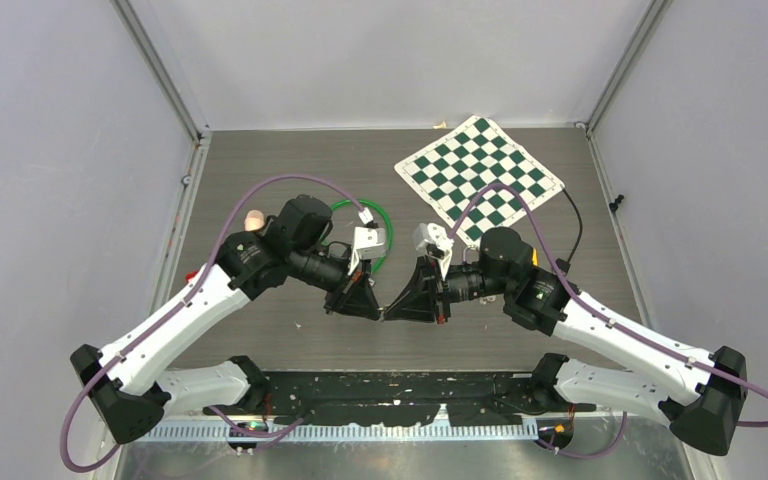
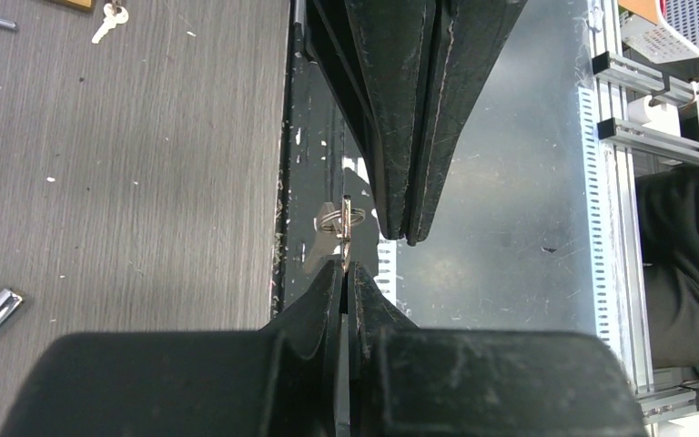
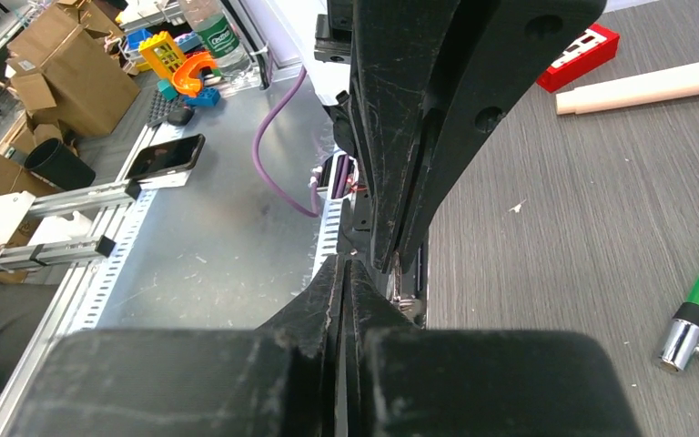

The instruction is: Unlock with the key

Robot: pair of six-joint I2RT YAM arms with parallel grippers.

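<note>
My right gripper is shut beside the key while my left gripper covers its blade. My right gripper should open and take the key's ring end point(image 2: 345, 218).
My left gripper point(image 1: 375, 312) point(image 2: 346, 269) is shut on a small silver key point(image 2: 346, 223) with a ring, and holds it over the table's near edge. The key's blade is hidden between the fingers. My right gripper point(image 1: 392, 313) point(image 3: 343, 264) is shut with nothing visible in it, its tips point(image 2: 410, 238) close beside the key, tip to tip with the left gripper. The key also peeks out in the right wrist view point(image 3: 407, 305). The green cable lock point(image 1: 385, 235) lies on the table behind the left wrist, and its metal end point(image 3: 683, 337) shows.
A green-and-white checkered mat point(image 1: 480, 175) lies at the back right. Another key point(image 2: 109, 16) lies on the table, as do a red block point(image 3: 578, 55) and a pale dowel point(image 3: 646, 86). A black mounting plate point(image 1: 390, 390) runs along the near edge.
</note>
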